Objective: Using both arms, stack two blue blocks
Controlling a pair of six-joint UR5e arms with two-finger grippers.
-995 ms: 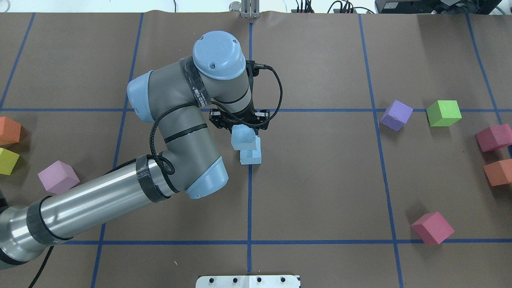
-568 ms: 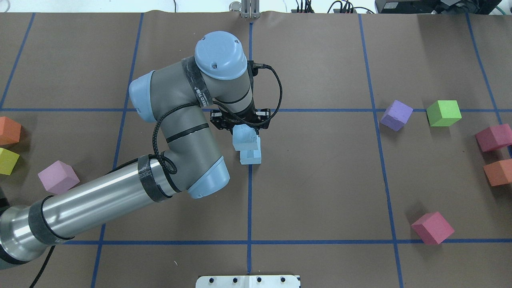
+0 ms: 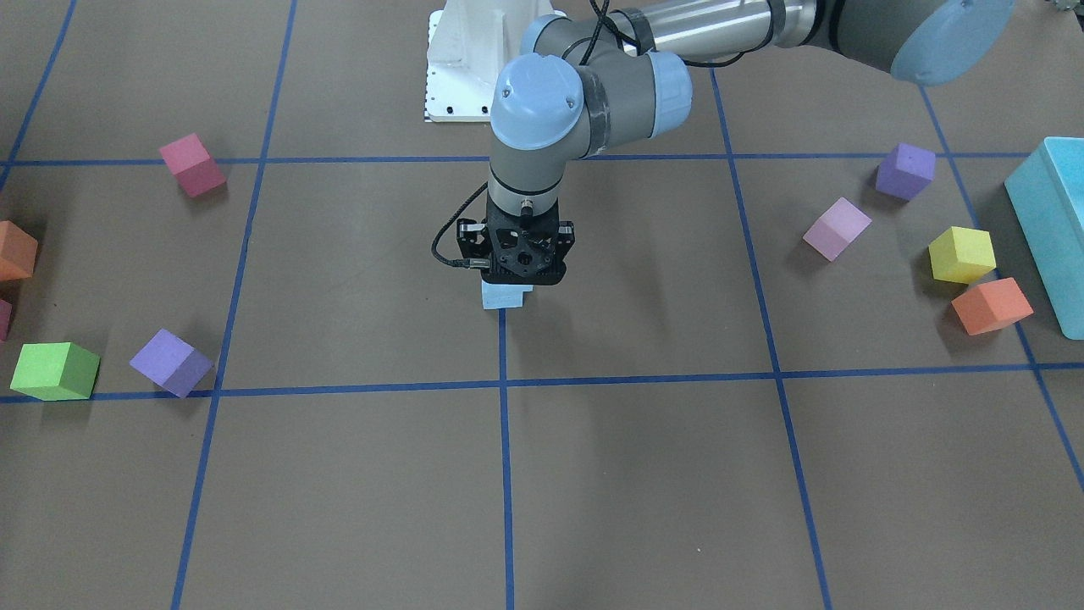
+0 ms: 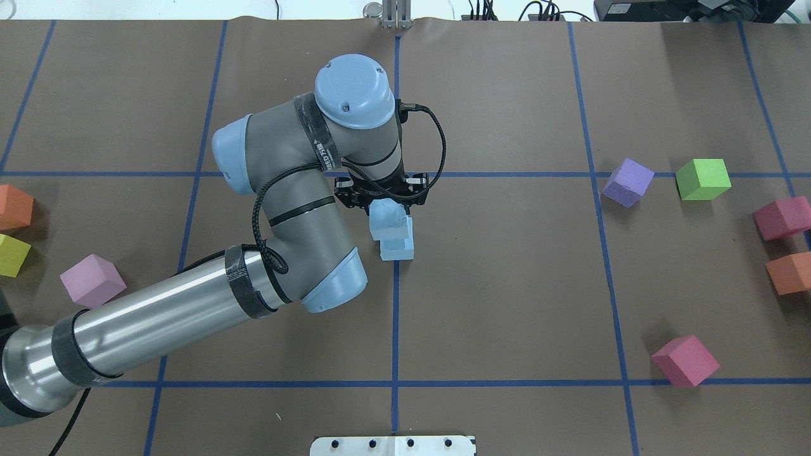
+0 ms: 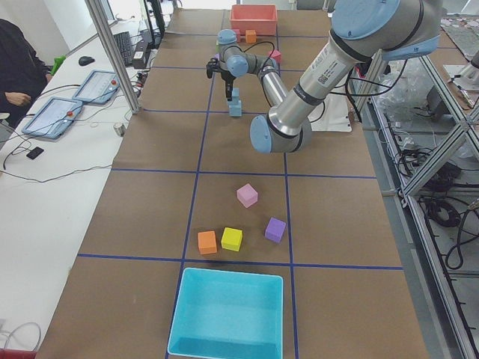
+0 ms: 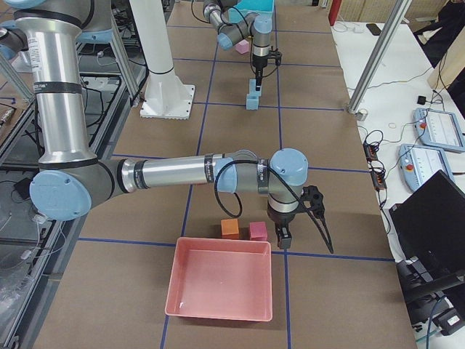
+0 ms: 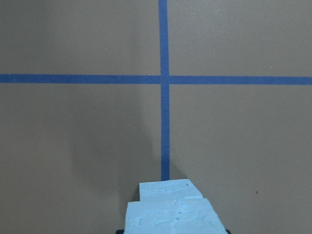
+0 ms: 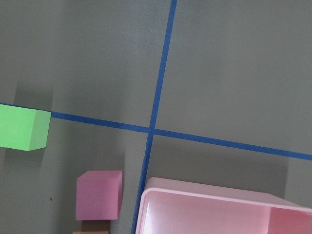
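Observation:
Next, my left gripper sets the upper blue block, which hangs over the lower one now, down squarely on top of the lower blue block (image 3: pixel 503 273) (image 7: pixel 170 197).
My left gripper (image 4: pixel 385 209) is at the table's middle, pointing down and shut on the upper blue block (image 4: pixel 388 220). That block hangs over the lower blue block (image 4: pixel 398 248), which rests on the centre tape line. The upper one is offset slightly from the lower; I cannot tell whether they touch. Both also show in the left wrist view, the held block (image 7: pixel 170 217) in front of the lower one (image 7: pixel 167 187). In the front-facing view the gripper (image 3: pixel 511 284) hides most of the blocks (image 3: pixel 506 297). My right gripper (image 6: pixel 282 236) shows only in the exterior right view, beside the pink bin; I cannot tell its state.
Purple (image 4: pixel 627 182), green (image 4: pixel 702 179), magenta (image 4: pixel 685 360) and orange (image 4: pixel 789 273) cubes lie on the right. Pink (image 4: pixel 92 279), yellow (image 4: pixel 11 254) and orange (image 4: pixel 12 206) cubes lie on the left. A pink bin (image 6: pixel 218 287) and a turquoise bin (image 5: pixel 228 314) stand at the table's ends.
The left arm's wrist and elbow have shifted slightly to the right. The held blue block has moved a few pixels with it, still over the lower block.

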